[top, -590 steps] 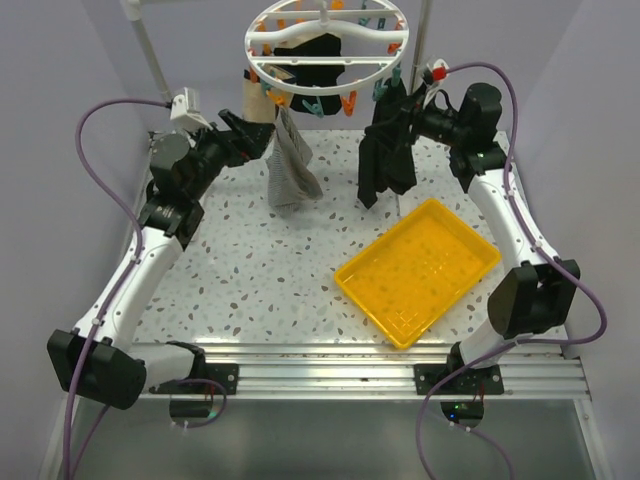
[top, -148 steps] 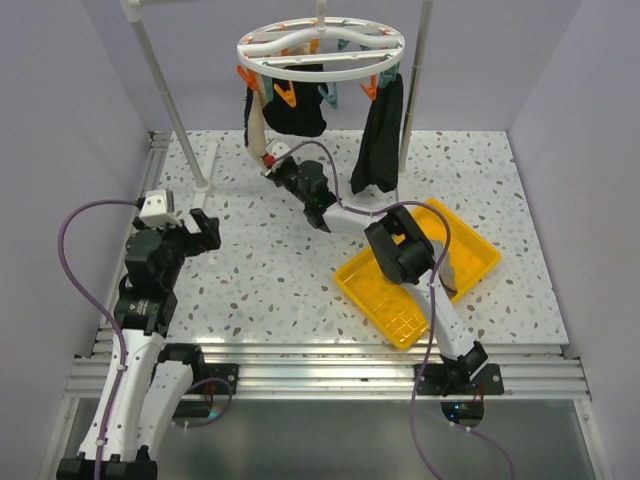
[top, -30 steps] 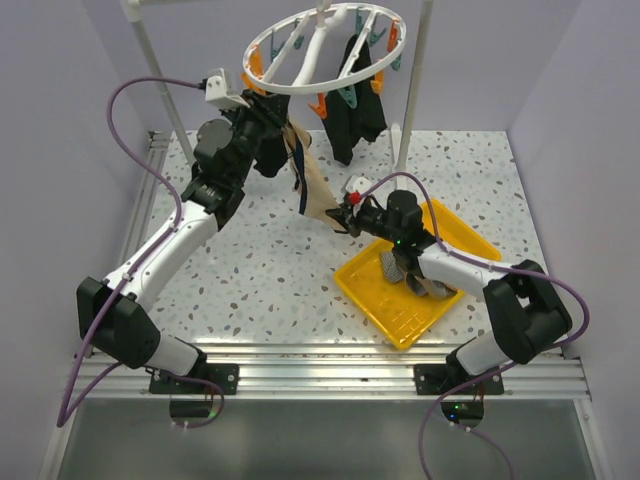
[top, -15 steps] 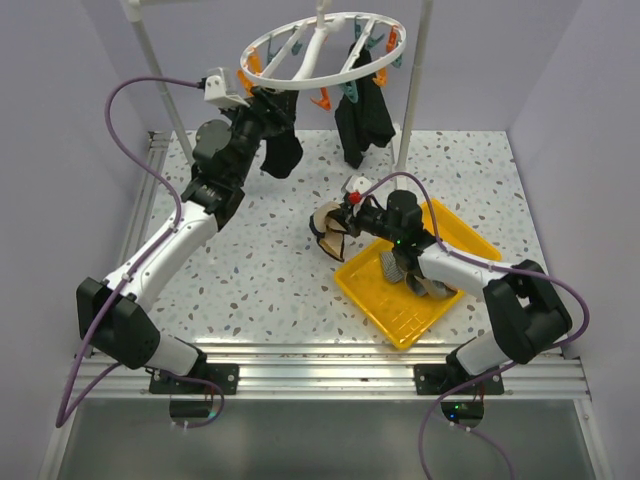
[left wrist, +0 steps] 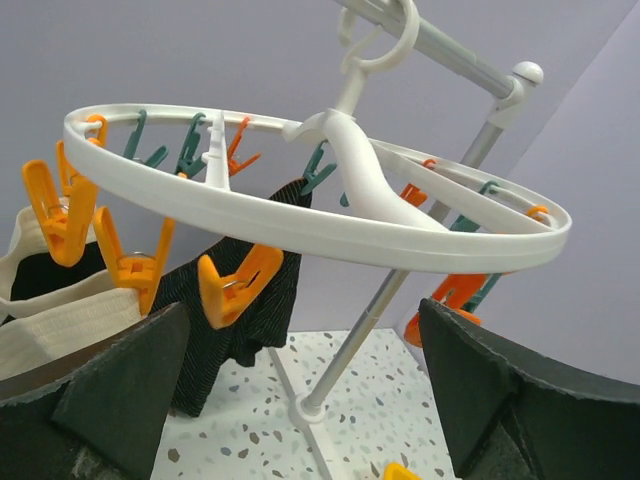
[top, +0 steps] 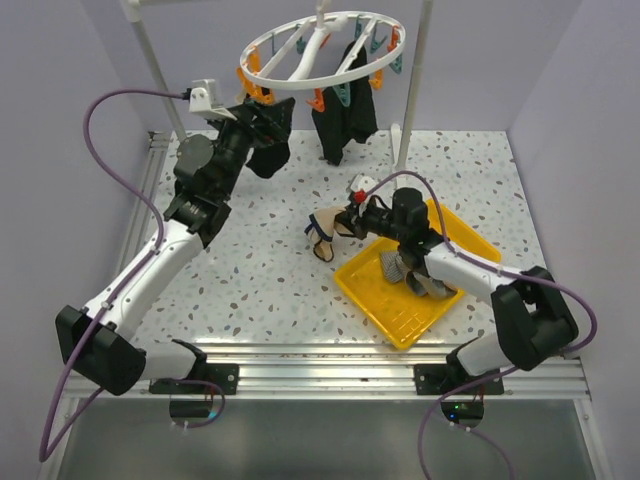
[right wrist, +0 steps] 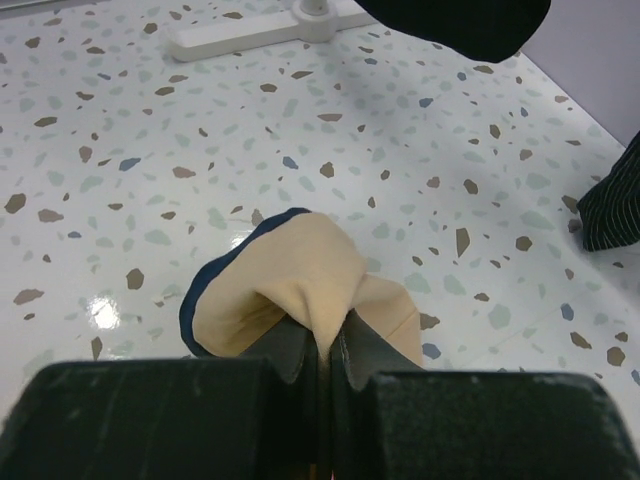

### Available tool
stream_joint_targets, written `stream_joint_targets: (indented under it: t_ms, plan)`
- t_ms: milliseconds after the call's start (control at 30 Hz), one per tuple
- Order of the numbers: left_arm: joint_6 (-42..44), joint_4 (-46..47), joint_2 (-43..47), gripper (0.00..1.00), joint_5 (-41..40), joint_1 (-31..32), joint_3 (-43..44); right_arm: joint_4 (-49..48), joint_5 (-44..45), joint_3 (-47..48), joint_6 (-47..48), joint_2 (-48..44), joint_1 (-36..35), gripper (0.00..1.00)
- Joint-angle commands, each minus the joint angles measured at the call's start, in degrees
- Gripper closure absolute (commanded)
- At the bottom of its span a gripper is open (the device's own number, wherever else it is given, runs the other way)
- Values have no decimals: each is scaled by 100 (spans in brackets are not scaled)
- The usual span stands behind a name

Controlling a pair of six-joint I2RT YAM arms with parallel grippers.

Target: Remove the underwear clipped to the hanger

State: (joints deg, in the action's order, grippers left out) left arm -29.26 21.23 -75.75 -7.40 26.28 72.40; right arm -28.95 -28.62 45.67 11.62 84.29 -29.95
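The beige waistband of the dark underwear hangs from the hanger's orange pegs. My left gripper should next close on the lower part of the dark underwear (top: 267, 162).
The white ring hanger (top: 322, 48) hangs tilted at the back, orange and teal pegs along its rim. A black underwear (top: 342, 118) stays clipped under it, and another dark one (top: 268, 155) hangs by my left gripper (top: 276, 120). That gripper is open just below the ring (left wrist: 300, 215), its jaws wide apart around empty air (left wrist: 310, 400), with the black pinstriped underwear (left wrist: 240, 320) beyond them. My right gripper (top: 346, 225) is shut on the beige underwear (top: 322, 236), which droops onto the table left of the tray. Its navy-edged fold (right wrist: 290, 280) bulges from the closed right gripper (right wrist: 325, 345).
A yellow tray (top: 455, 235) lies at front right with a grey-and-white striped garment (top: 400, 268) in it. Two white upright poles (top: 412, 80) (top: 160, 75) flank the hanger, and a flat pole base (right wrist: 270, 30) lies on the speckled table (top: 250, 270).
My left gripper opened and drew back slightly left. The beige underwear came free of the hanger and now hangs in the right gripper's hold. The ring swung back.
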Motion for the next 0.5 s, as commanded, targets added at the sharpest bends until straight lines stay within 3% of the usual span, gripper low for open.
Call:
stream_joint_targets:
  t_ms: [0, 300, 467]
  plan:
    - [384, -163, 314, 0, 299, 17, -68, 521, -608, 319, 104, -501, 226, 100]
    - [921, -743, 815, 0, 511, 17, -603, 2445, -1409, 776, 788, -1107, 613, 100]
    - [1211, -1042, 1149, 0, 310, 17, -972, 4035, -1629, 1320, 1307, -1371, 956, 100]
